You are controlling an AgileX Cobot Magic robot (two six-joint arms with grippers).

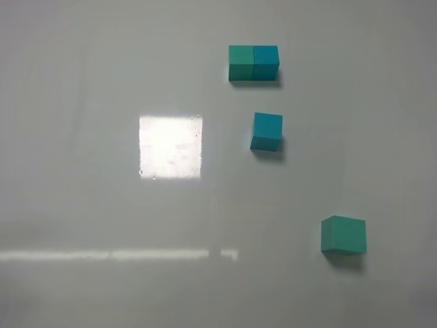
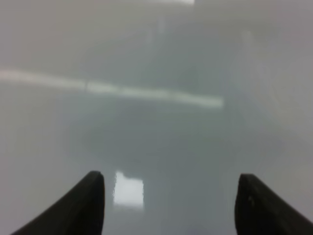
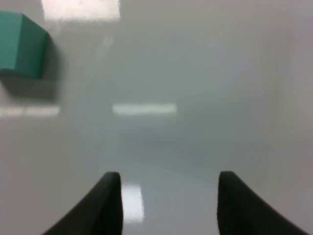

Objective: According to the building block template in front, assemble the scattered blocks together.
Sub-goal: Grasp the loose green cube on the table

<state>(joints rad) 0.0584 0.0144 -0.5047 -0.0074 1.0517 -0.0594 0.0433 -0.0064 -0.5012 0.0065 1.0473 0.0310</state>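
The loose sea-green cube should join the loose teal-blue cube. My right gripper will close on the sides of the loose sea-green cube [image 1: 345, 235] [image 3: 23, 44].
The building block template [image 1: 253, 63] lies at the back of the table, sea-green cube on the left, teal-blue on the right. A loose teal-blue cube [image 1: 266, 131] sits just in front of it. A loose sea-green cube [image 1: 344, 235] sits nearer, to the right; it also shows in the right wrist view [image 3: 20, 45]. My left gripper [image 2: 171, 196] is open and empty over bare table. My right gripper [image 3: 168, 193] is open and empty, apart from the sea-green cube. Neither gripper shows in the exterior high view.
The glossy grey-white table [image 1: 102, 89] carries a bright square light reflection [image 1: 171, 147] left of the cubes and a reflected strip [image 1: 116, 255] near the front.
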